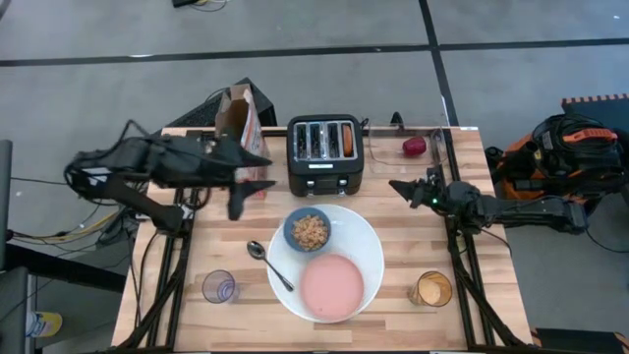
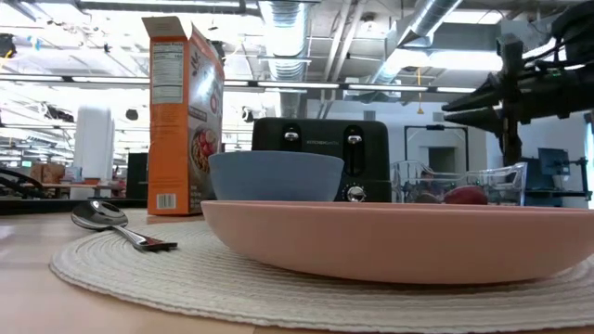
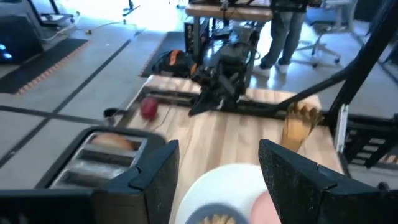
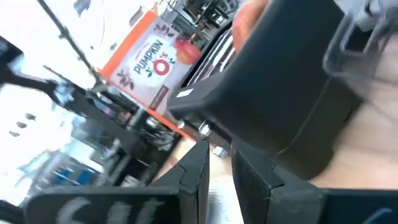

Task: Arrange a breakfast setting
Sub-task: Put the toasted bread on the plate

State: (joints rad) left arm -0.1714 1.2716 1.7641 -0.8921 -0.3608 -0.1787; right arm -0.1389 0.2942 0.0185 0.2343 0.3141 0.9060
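Next, my right gripper moves to the bagel half in the black toaster's slot beside the clear tray and closes on its exposed middle (image 1: 348,141) (image 4: 247,23).
A large round white placemat (image 1: 369,241) lies at the table's middle near side. On it stand a small blue bowl (image 1: 308,231) of brown cereal and a small pink plate (image 1: 332,285). A metal spoon (image 1: 267,262) lies left of the plate. A bagel half (image 1: 348,140) sticks up from a slot of the black toaster (image 1: 325,155). A red fruit (image 1: 414,147) lies in a clear tray. My left gripper (image 1: 263,171) hovers open and empty between the cereal box (image 1: 239,116) and the toaster. My right gripper (image 1: 397,189) hovers right of the toaster, narrowly open and empty.
An orange cereal box stands upright at the far left, behind my left gripper. A purple cup (image 1: 219,287) stands near the front left and an orange cup (image 1: 430,289) near the front right. Bare wood shows between the toaster and the white placemat.
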